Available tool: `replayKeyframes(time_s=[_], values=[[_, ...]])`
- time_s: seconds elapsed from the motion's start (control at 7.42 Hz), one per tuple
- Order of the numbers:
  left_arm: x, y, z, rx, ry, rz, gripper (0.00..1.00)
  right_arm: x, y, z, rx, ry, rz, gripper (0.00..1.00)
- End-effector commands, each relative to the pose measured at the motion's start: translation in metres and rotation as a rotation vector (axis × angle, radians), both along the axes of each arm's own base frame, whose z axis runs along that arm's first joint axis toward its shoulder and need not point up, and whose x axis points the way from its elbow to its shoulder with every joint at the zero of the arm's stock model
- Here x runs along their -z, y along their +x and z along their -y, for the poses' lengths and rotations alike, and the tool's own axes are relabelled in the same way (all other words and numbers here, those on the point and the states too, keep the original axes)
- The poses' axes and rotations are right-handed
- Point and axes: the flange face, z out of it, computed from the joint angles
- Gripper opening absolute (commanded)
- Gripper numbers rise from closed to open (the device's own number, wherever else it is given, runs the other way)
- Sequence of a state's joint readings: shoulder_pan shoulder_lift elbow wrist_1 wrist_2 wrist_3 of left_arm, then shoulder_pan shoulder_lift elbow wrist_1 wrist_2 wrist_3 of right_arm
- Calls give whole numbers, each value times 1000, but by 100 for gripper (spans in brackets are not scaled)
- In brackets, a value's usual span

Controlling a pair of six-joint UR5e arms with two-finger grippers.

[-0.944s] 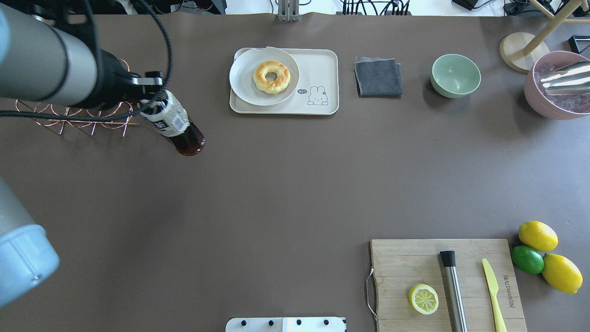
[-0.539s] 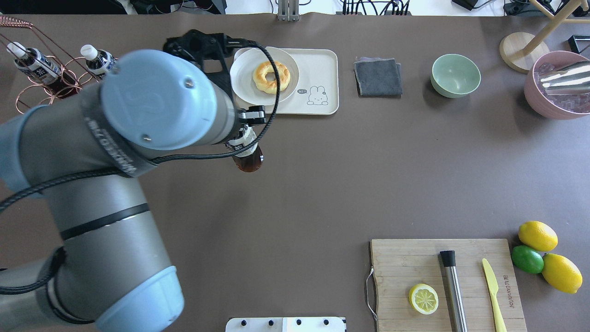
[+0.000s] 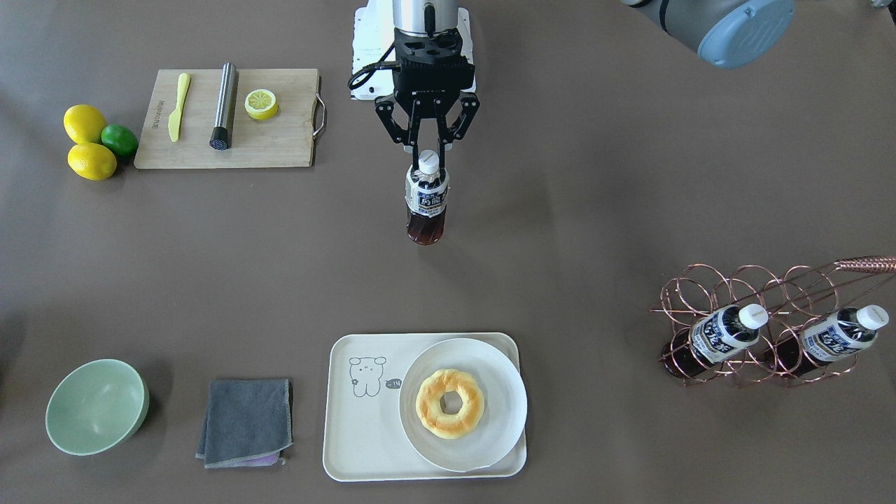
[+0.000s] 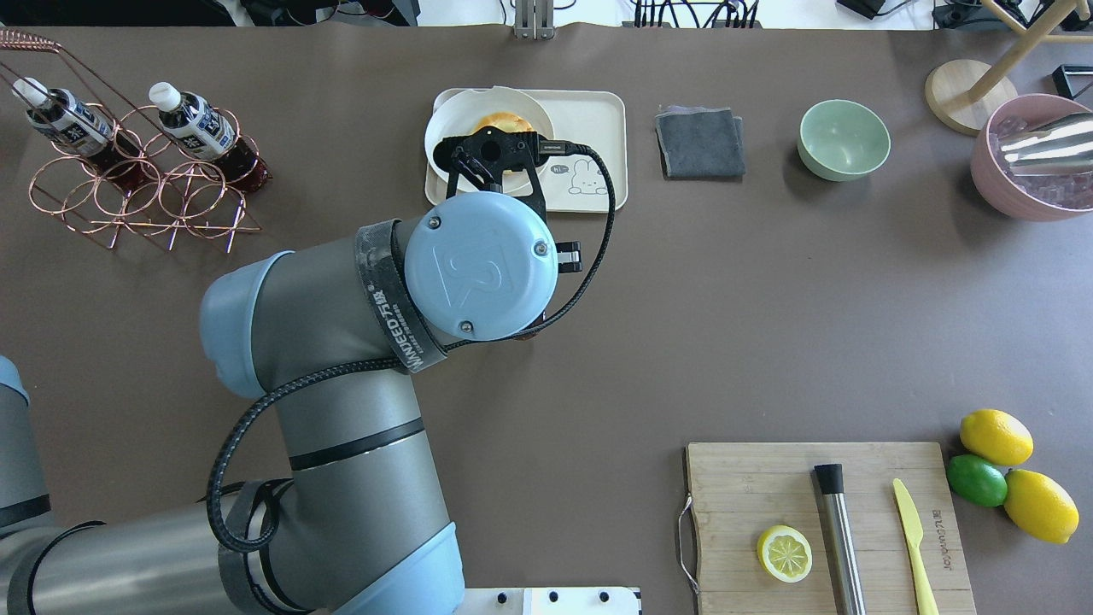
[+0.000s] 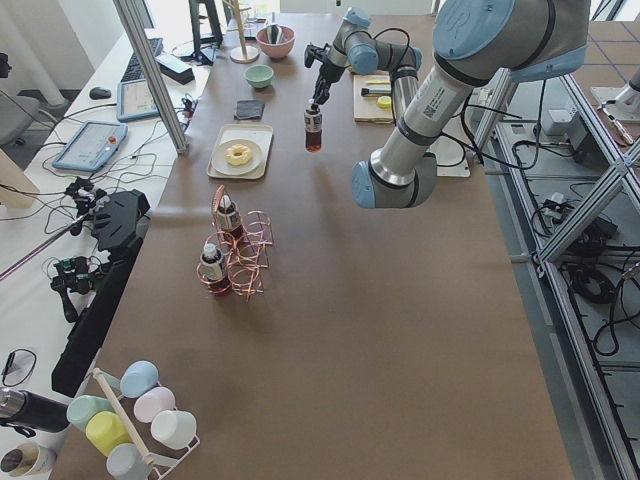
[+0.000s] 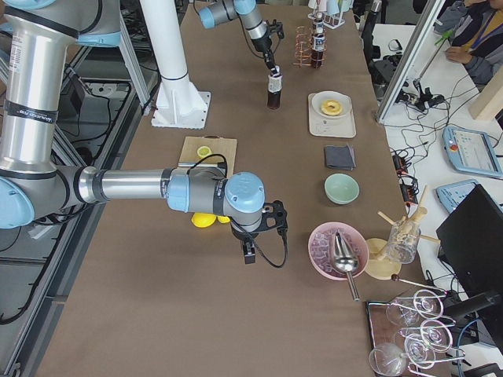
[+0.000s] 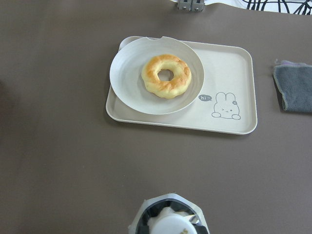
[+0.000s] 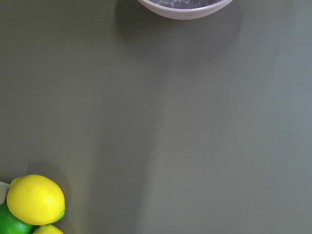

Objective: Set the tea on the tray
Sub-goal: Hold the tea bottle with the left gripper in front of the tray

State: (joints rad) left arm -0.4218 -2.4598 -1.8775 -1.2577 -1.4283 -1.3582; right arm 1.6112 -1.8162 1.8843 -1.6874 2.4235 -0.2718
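Observation:
Next, my left gripper releases the tea bottle so that it rests on the bare table [image 3: 429,230], in the space between my left arm and the cream tray. The bottle now hangs over the table's middle.
My left gripper [image 3: 428,159] is shut on the neck of the tea bottle [image 3: 426,203], just under its white cap. The bottle hangs upright over the middle of the table. The cream tray [image 3: 364,420] with the cartoon lies farther out, apart from the bottle. A round plate [image 3: 500,413] with a donut [image 3: 450,404] covers one half of the tray. In the overhead view my left arm [image 4: 478,265] hides the bottle and part of the tray [image 4: 589,111]. The left wrist view shows the cap [image 7: 170,225] and the tray [image 7: 229,73] ahead. My right gripper [image 6: 249,253] shows only from the side, so I cannot tell its state.
A copper wire rack [image 3: 763,329] holds two alike bottles. A grey cloth [image 3: 245,420] and a green bowl [image 3: 96,406] lie beside the tray. A cutting board [image 3: 280,140] carries a lemon half, knife and metal rod. Lemons and a lime [image 3: 117,139] lie beside it.
My left arm has carried the bottle from beside the wire rack rightward to the middle of the table, in front of the tray. The arm now covers the bottle in the overhead view.

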Motion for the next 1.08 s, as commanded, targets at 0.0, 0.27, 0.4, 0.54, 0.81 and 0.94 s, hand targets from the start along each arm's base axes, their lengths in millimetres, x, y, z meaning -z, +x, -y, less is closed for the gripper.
replayKeyframes(time_s=[0.0,0.27,0.4,0.54,0.81,0.94], values=[[-4,12,-7,-17,1,7,0,0,-2,0,2,-4,0,100],[-5,15,-10,-26,2,9,0,0,-3,0,2,-5,0,100],[-6,19,-14,-33,0,11,0,0,-4,1,7,-5,0,100],[-7,18,-15,-34,0,11,0,-1,-5,1,10,-8,0,100],[-7,18,-14,-35,1,12,0,-1,-7,1,13,-9,0,100],[-8,18,-14,-35,1,14,0,-2,-7,1,13,-10,0,100]])
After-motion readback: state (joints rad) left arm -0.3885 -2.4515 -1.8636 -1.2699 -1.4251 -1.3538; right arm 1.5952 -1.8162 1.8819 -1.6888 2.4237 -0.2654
